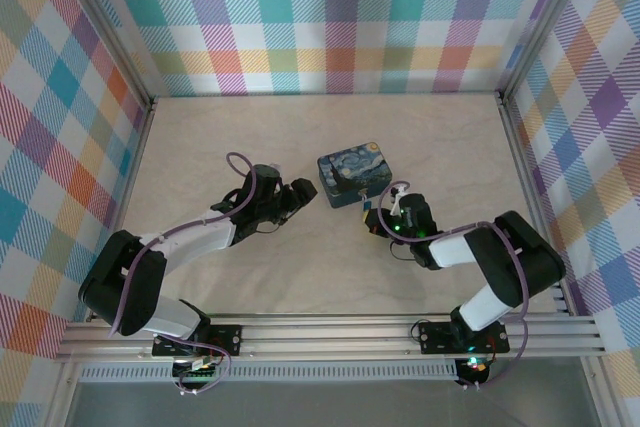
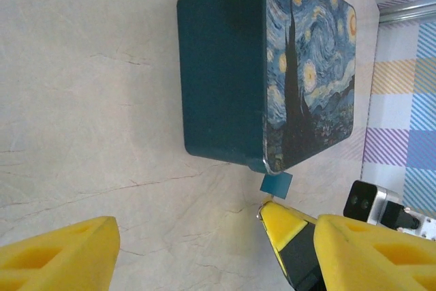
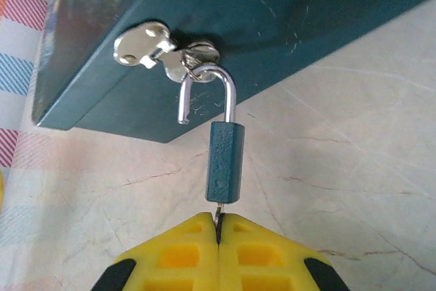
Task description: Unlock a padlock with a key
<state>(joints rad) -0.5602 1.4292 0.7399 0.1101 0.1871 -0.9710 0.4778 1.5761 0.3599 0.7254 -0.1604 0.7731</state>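
The open shackle hangs in the hasp, so next my right gripper leaves the key and takes the padlock's top [image 3: 228,126] while my left gripper steadies the tin.
The tiny blue padlock [image 3: 225,161] hangs by its silvery shackle [image 3: 216,80] from the hasp on the front of the starry-night tin [image 3: 272,11]. One shackle leg stands free of the body. A thin key [image 3: 218,210] sticks out of the padlock's underside, and my right gripper [image 3: 218,221] is shut on it. From above, the right gripper [image 1: 372,219] sits just below the tin [image 1: 353,178] with the padlock [image 1: 366,205] between them. My left gripper [image 1: 300,194] is open and empty, a little left of the tin. Its wrist view shows the tin [image 2: 225,66] and padlock [image 2: 276,184].
Pale marble-look tabletop [image 1: 300,277] surrounds the tin. Checked walls [image 1: 330,17] close off the back and both sides. An aluminium rail [image 1: 330,332] runs along the near edge. A silvery latch [image 3: 139,44] sits beside the hasp.
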